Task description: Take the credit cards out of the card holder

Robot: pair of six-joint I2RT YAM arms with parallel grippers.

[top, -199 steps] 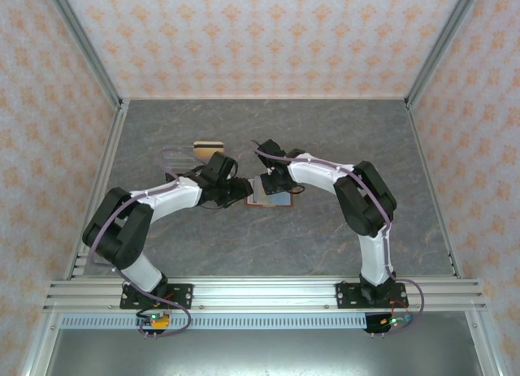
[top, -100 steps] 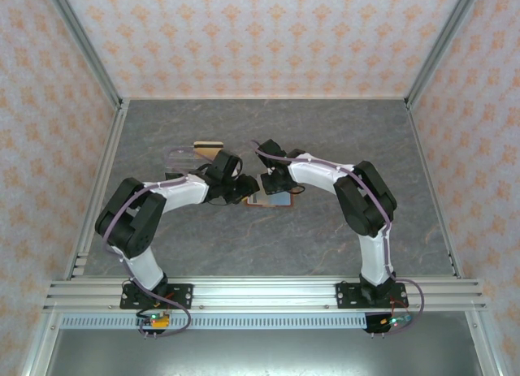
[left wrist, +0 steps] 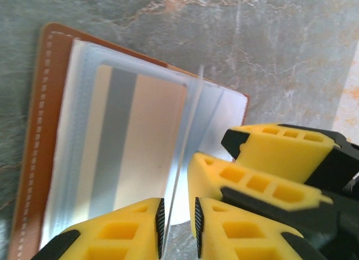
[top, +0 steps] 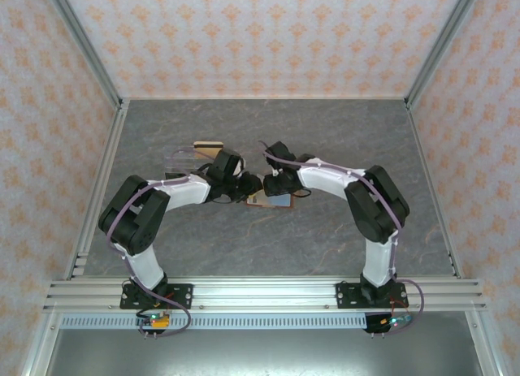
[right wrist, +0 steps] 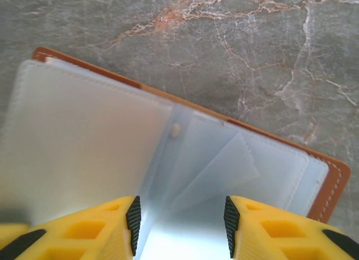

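Note:
The grey-striped card sits in the sleeve below the leaf that the robot's left gripper pinches, so the robot should open and take the card's sleeve by its outer edge [left wrist: 69, 142].
The card holder [top: 277, 200] lies open mid-table, its brown leather edge [left wrist: 42, 131] framing clear plastic sleeves. One credit card [left wrist: 134, 136], pale with a grey stripe, sits inside a sleeve. A tan-gold card [top: 209, 146] lies loose on the table behind the left arm. My left gripper [left wrist: 178, 229] has a thin upright sleeve leaf [left wrist: 188, 136] between its nearly closed pads, with a small gap still showing. My right gripper [right wrist: 182, 226] stands open over the fanned sleeves [right wrist: 224, 159], gripping nothing. The two grippers meet over the holder's left end [top: 255, 186].
A pale translucent piece [top: 176, 156] lies beside the tan-gold card. Aluminium posts and patterned walls close in the grey marble table [top: 341, 140]. The right gripper's yellow fingers [left wrist: 275, 153] crowd close beside my left gripper.
The left gripper pushed right onto the holder and narrowed its jaws around a sleeve leaf. The right gripper shifted slightly and opened wider.

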